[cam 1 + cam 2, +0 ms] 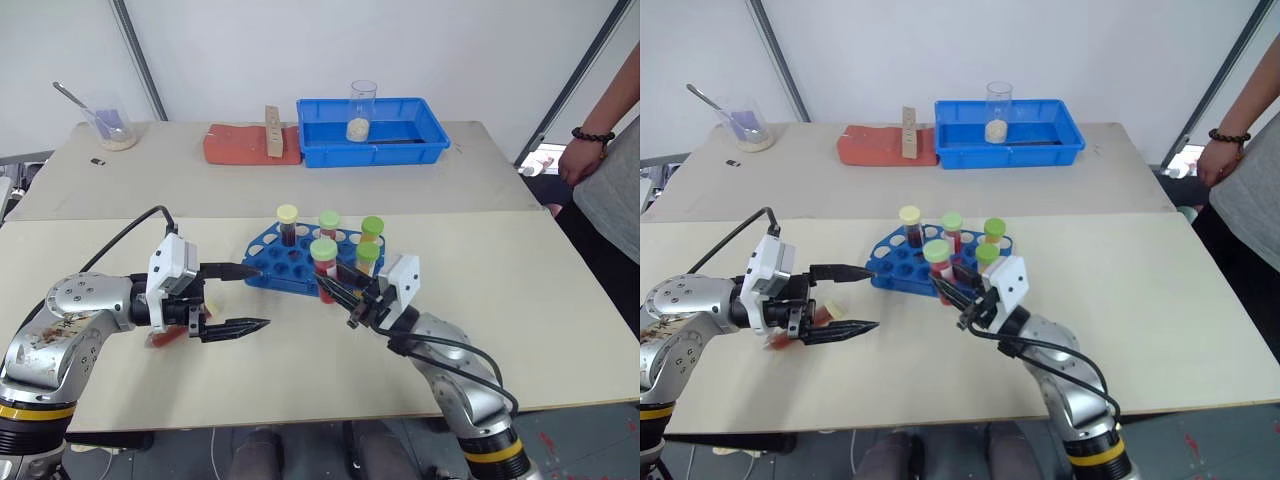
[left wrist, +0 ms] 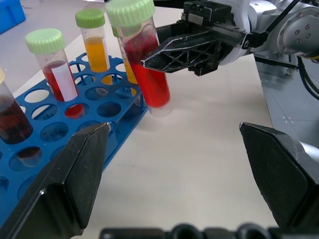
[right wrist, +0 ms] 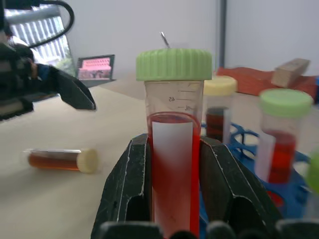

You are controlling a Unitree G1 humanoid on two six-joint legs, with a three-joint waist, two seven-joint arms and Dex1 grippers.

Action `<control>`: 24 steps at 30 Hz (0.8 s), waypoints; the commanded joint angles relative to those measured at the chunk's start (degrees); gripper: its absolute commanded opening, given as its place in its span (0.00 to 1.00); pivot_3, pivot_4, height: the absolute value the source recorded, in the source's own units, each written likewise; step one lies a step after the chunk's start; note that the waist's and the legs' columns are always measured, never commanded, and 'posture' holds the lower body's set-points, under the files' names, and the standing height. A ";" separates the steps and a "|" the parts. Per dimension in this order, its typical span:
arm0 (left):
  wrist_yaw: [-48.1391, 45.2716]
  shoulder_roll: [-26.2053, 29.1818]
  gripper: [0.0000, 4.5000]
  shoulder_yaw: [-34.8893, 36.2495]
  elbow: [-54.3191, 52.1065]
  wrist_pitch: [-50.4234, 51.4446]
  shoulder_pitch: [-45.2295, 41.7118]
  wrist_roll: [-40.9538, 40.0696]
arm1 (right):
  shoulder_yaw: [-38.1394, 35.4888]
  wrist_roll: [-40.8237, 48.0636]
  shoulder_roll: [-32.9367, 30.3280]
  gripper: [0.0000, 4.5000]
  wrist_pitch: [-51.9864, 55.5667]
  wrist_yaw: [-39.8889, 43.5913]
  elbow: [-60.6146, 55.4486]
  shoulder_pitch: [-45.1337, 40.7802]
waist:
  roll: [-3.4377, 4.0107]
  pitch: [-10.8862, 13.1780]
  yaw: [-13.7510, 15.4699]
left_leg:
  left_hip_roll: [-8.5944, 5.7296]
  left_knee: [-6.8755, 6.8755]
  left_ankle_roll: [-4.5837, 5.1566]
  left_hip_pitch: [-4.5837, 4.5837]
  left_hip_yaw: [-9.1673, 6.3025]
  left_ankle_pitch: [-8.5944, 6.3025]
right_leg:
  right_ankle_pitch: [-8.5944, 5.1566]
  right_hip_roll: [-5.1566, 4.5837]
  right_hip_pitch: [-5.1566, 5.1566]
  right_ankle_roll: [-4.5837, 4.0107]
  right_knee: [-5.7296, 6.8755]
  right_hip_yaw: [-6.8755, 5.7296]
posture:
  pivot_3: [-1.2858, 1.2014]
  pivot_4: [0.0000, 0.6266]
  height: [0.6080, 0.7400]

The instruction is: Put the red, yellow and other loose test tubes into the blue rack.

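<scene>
Next, my right gripper lets go of the red test tube in the middle of the blue rack's near row (image 1: 330,280).
The blue rack (image 1: 290,262) lies mid-table with a yellow-capped dark tube (image 1: 288,224) and three green-capped tubes standing in it. My right gripper (image 3: 174,145) is shut on a red test tube (image 2: 147,74) with a green cap. It holds the tube nearly upright, with its bottom by the rack's near edge. My left gripper (image 1: 254,298) hangs open and empty just left of the rack. A loose amber tube (image 3: 59,160) with a cream cap lies on the table under my left hand.
At the table's back stand a blue bin (image 1: 420,140) with a glass beaker (image 1: 361,110), a red tray (image 1: 235,146), a wooden block (image 1: 272,132) and a beaker with a spoon (image 1: 112,126). A person (image 1: 605,170) stands at the right edge.
</scene>
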 commanded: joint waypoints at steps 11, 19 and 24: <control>0.36 0.32 1.00 2.79 -0.69 -1.05 0.31 -0.17 | -0.55 -9.11 6.00 0.21 -12.95 -6.13 9.10 -2.89 | 0.00 0.00 0.18 | -0.04 -0.04 -0.01 -0.17 0.00 -0.01 | 0.18 -0.06 -0.03 0.28 -0.16 0.00 | 0.52 0.24 1.00; 0.34 -0.05 1.00 2.38 -0.82 -1.04 0.13 -0.30 | -1.10 -10.18 8.64 0.21 -15.96 -8.86 12.04 -3.11 | 0.00 0.00 0.03 | -0.02 -0.04 -0.01 -0.08 0.00 0.00 | 0.14 -0.05 -0.03 0.28 -0.08 -0.01 | 0.52 0.24 1.00; 0.55 -0.26 1.00 2.06 -1.16 -0.86 -0.01 -0.34 | -1.49 -11.40 9.66 0.21 -17.64 -10.76 13.45 -3.07 | 0.00 0.00 0.03 | -0.02 -0.04 -0.01 -0.09 0.01 0.00 | 0.11 -0.05 -0.03 0.23 -0.09 0.00 | 0.52 0.24 1.00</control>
